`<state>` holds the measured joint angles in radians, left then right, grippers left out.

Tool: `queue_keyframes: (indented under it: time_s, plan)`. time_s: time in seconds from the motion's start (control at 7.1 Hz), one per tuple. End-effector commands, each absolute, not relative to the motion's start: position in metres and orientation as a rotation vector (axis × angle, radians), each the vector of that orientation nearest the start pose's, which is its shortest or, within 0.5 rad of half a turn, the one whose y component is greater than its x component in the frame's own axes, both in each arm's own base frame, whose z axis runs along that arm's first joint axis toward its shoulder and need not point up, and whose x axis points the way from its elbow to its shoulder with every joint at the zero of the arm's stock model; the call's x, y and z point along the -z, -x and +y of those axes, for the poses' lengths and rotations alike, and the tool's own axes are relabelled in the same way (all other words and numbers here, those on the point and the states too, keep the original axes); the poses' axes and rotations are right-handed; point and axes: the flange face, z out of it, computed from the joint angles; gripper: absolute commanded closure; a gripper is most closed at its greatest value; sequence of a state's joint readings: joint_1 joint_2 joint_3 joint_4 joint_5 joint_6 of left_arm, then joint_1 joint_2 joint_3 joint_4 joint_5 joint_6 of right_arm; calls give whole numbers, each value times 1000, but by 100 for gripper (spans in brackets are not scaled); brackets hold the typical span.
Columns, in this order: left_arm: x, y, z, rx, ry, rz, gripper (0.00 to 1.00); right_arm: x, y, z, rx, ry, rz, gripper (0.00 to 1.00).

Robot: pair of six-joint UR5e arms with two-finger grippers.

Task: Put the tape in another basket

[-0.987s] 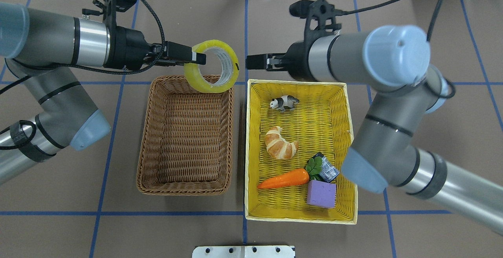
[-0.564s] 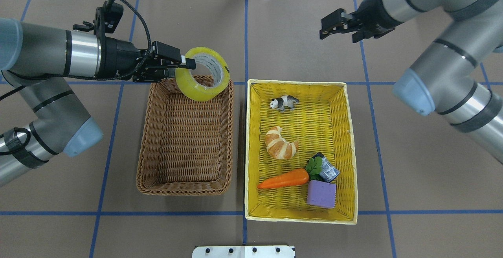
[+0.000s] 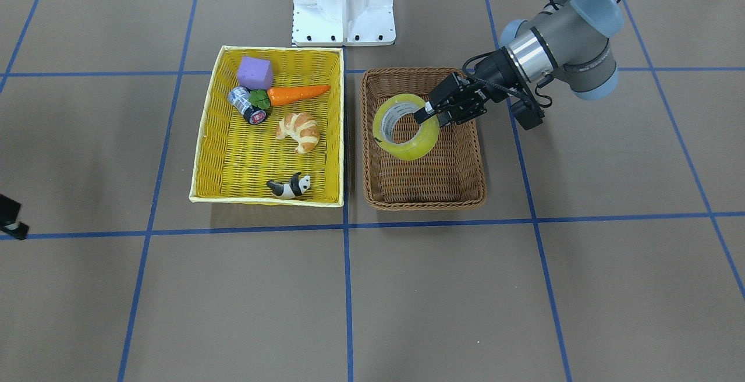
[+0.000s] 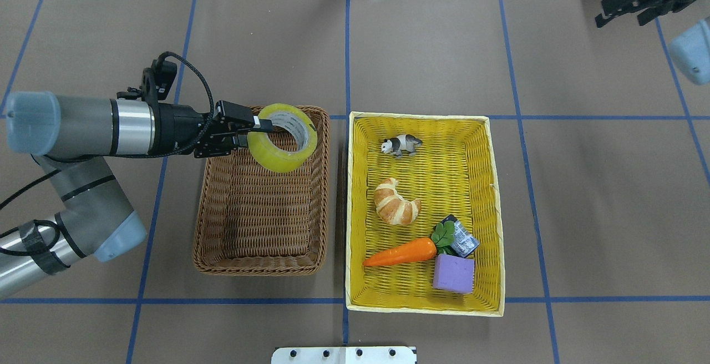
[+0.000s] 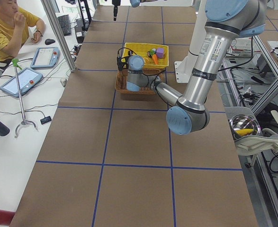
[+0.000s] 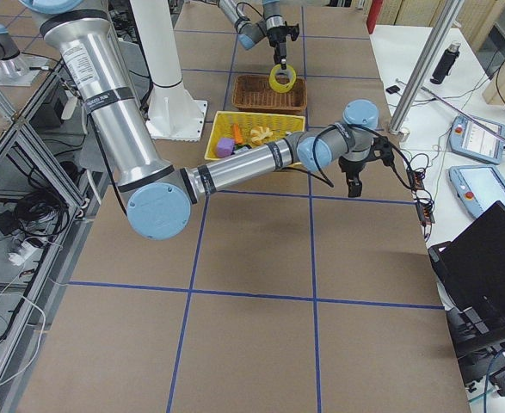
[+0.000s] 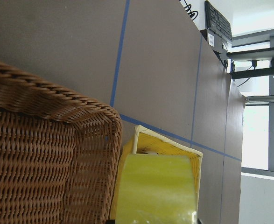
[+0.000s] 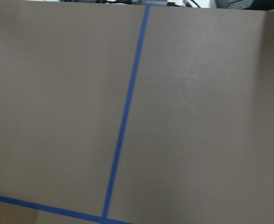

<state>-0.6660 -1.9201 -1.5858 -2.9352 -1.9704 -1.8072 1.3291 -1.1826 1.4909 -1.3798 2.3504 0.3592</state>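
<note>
The robot's left gripper should release the yellow tape roll inside the brown wicker basket [image 3: 405, 147] [image 7: 73, 186], near that basket's side facing the yellow basket. The tape roll now hangs tilted over the brown basket.
The yellow tape roll [image 4: 273, 158] is held by its wall in my left gripper [image 4: 259, 129], one finger inside the white core. It hangs tilted over the far end of the brown wicker basket [image 4: 204, 214]. In the front-facing view the tape [image 3: 411, 149] and left gripper [image 3: 424, 116] are above the same basket [image 3: 425, 202]. The left wrist view shows the tape [image 7: 155, 191] beside the basket's rim [image 7: 57, 100]. My right gripper [image 4: 621, 15] is open and empty at the table's far right corner.
The yellow basket [image 4: 350, 214] lies right of the brown one. It holds a toy panda [image 4: 400, 145], a croissant [image 4: 395, 203], a carrot [image 4: 402, 253], a purple block [image 4: 454, 273] and a small black-and-white cylinder [image 4: 463, 240]. A white mount plate [image 4: 344, 354] sits at the near edge.
My left gripper has carried the tape nearer and lower, over the brown basket's far end. My right arm has swung away to the far right corner.
</note>
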Motion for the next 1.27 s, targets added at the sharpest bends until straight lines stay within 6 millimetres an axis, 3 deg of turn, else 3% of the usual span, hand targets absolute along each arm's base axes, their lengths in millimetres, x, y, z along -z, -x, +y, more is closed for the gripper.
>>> queue_keyframes:
  time_s: [0.0,0.14,0.28,0.56,0.85,0.99,1.13]
  plan:
    - [-320,-422,-428,342,-83,1718,100,-543,6,-628,118,-213,-806,0]
    - [-326,-425,-431,337,-123,1704,100,-578,-27,-606,146,-216,-788,0]
    - [-338,-430,-435,326,-139,1677,100,-599,-51,-588,142,-219,-782,0]
    - [-355,-437,-439,299,-172,1639,100,-609,-60,-579,132,-212,-781,0]
    - [-355,-448,-430,276,-156,1639,95,-614,-63,-575,123,-206,-783,0]
    - [-357,-450,-427,267,-159,1632,66,-620,-66,-570,115,-199,-783,0]
    - [-361,-453,-425,231,-189,1620,54,-621,-66,-569,114,-198,-781,0]
